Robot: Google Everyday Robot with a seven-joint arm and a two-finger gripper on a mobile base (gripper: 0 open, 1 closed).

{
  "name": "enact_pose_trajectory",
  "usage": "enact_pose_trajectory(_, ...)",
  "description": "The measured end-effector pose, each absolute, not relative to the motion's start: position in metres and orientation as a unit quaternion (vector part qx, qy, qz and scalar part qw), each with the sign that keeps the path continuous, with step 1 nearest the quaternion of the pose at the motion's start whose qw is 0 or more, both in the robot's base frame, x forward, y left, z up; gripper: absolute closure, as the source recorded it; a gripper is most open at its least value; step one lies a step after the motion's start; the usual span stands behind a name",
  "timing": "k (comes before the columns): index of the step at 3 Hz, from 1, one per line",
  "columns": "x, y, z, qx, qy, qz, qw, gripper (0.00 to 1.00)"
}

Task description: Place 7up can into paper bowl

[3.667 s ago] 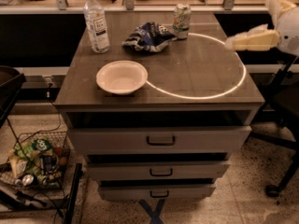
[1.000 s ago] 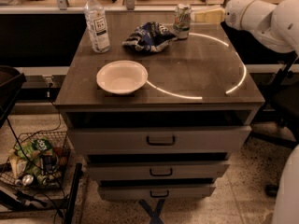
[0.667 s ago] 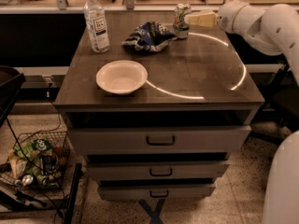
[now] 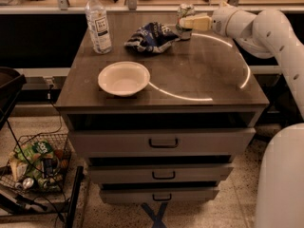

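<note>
My gripper will close on the upper half (image 4: 184,14) of the 7up can, the one that stands next to the crumpled snack bag.
The 7up can (image 4: 185,11) stands upright at the far edge of the dark cabinet top (image 4: 204,75), right of centre. My gripper (image 4: 186,23) reaches in from the right on the white arm (image 4: 256,25) and is at the can's lower half, covering part of it. The off-white paper bowl (image 4: 123,78) sits empty near the front left of the top, well apart from the can and the gripper.
A crumpled dark blue-and-white snack bag (image 4: 152,36) lies just left of the can. A clear water bottle (image 4: 98,22) stands at the far left. Below the top are drawers (image 4: 164,142). A wire basket of items (image 4: 35,165) sits on the floor at the left.
The arm has swung in from the right side of the cabinet and moved left along the far edge until the gripper reached the can. The can, bowl, bag and bottle have not moved.
</note>
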State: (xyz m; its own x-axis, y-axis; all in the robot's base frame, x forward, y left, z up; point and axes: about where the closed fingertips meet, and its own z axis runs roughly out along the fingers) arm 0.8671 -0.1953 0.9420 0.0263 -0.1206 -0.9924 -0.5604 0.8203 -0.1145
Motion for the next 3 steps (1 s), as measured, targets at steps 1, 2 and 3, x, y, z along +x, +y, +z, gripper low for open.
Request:
enact_pose_trajectory(1, 0.877, -0.191, 0.936, -0.246, 0.679, 0.169, 0.671, 0.0)
enact_pose_trajectory(2, 0.9, -0.177, 0.916, -0.25, 0.684, 0.188, 0.659, 0.0)
enact_pose_trajectory(3, 0.905, -0.169, 0.92, -0.254, 0.68, 0.192, 0.661, 0.0)
